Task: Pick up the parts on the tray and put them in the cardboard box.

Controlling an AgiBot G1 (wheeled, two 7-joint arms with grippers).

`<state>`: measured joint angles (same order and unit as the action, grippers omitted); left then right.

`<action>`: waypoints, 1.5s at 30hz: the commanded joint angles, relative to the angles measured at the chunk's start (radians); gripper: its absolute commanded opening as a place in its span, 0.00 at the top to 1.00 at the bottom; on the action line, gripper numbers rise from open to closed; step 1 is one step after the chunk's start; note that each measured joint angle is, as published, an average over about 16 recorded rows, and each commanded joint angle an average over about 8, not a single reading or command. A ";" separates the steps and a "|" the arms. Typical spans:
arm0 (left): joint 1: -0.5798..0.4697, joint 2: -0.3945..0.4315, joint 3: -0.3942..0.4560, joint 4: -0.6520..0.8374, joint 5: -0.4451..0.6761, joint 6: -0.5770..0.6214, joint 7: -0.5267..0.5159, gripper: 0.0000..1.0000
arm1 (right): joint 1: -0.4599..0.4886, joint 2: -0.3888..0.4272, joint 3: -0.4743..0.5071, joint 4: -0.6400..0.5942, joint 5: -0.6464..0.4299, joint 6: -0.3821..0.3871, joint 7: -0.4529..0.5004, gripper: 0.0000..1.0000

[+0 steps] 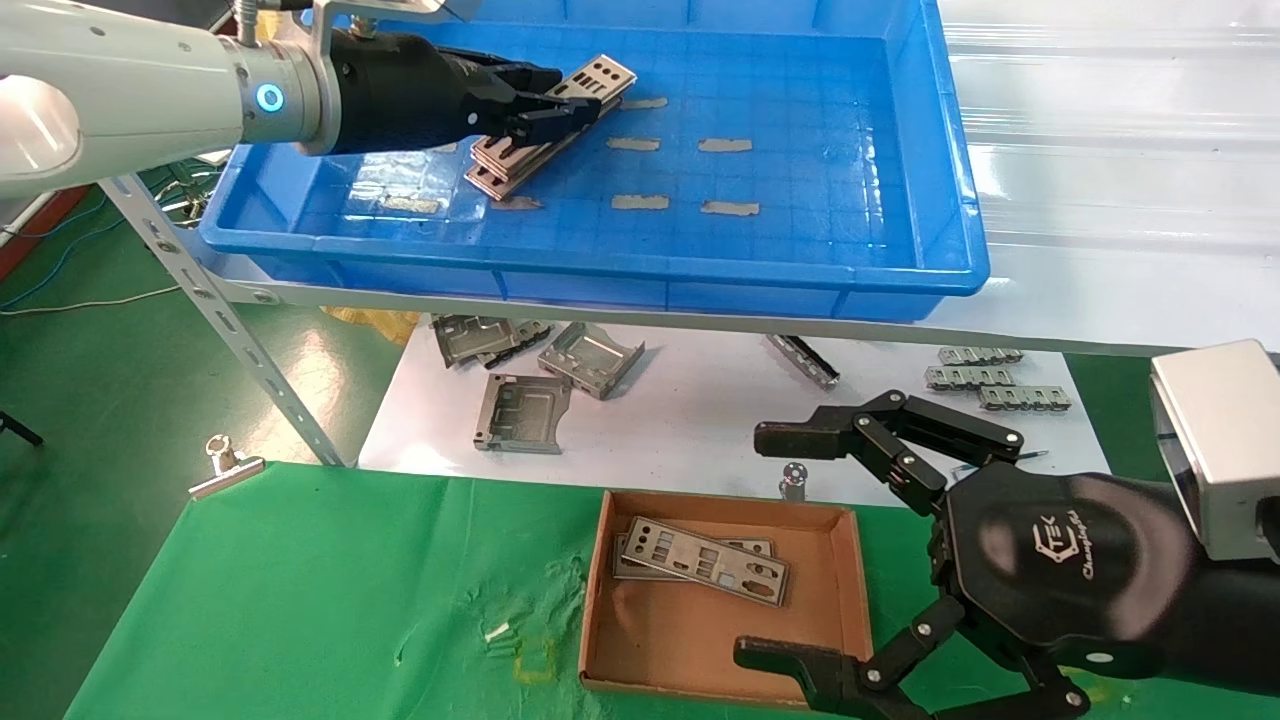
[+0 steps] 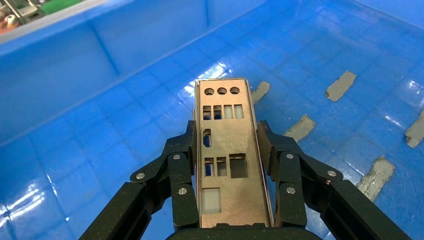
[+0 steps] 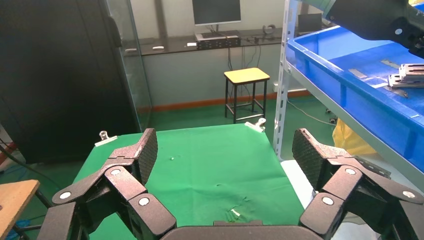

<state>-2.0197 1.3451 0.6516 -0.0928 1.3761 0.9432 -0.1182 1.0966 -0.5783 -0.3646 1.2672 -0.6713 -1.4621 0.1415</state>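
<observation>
My left gripper has another plate under the top plate. I will lower them into the tray, open, and then carry only the top plate [image 1: 600, 78] to the box.
My left gripper [image 1: 540, 105] is over the left part of the blue tray [image 1: 930, 150], shut on a silver-grey plate [image 1: 598, 79] and holding it above the tray floor. In the left wrist view the plate [image 2: 227, 150] sits flat between the closed fingers [image 2: 182, 165], and the gripper [image 2: 227, 140] is above the grid floor of the tray [image 2: 100, 140]. A stack of more plates [image 1: 510, 160] lies in the tray just below it. The cardboard box [image 1: 850, 600] on the green cloth holds two plates [image 1: 705, 562]. My right gripper [image 1: 765, 545] is open and empty beside the box's right side, and its fingers [image 3: 145, 150] stand wide apart.
Grey tape strips [image 1: 725, 145] dot the tray floor. Folded grey brackets [image 1: 525, 410] and small metal strips [image 1: 980, 378] lie on the white sheet under the shelf. A slotted shelf strut [image 1: 220, 310] slants down at the left. A clip [image 1: 225, 468] holds the green cloth's corner.
</observation>
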 commanded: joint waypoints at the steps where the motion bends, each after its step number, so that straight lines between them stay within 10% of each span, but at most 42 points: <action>1: -0.002 0.000 0.001 -0.003 -0.001 0.000 0.003 1.00 | 0.000 0.000 0.000 0.000 0.000 0.000 0.000 0.00; 27: -0.016 -0.003 0.012 0.028 -0.011 -0.005 -0.024 0.98 | 0.000 0.000 0.000 0.000 0.000 0.000 0.000 0.00; 30: -0.014 -0.003 0.013 0.029 -0.012 0.000 -0.029 0.82 | 0.000 0.000 0.000 0.000 0.000 0.000 0.000 0.00; 37: -0.007 -0.003 0.016 0.030 -0.013 0.007 -0.039 0.09 | 0.000 0.000 0.000 0.000 0.000 0.000 0.000 0.00; 45: 0.001 -0.002 0.021 0.024 -0.013 0.008 -0.044 0.00 | 0.000 0.000 0.000 0.000 0.000 0.000 0.000 0.00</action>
<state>-2.0187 1.3426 0.6716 -0.0687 1.3617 0.9495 -0.1612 1.0968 -0.5782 -0.3651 1.2672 -0.6710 -1.4619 0.1412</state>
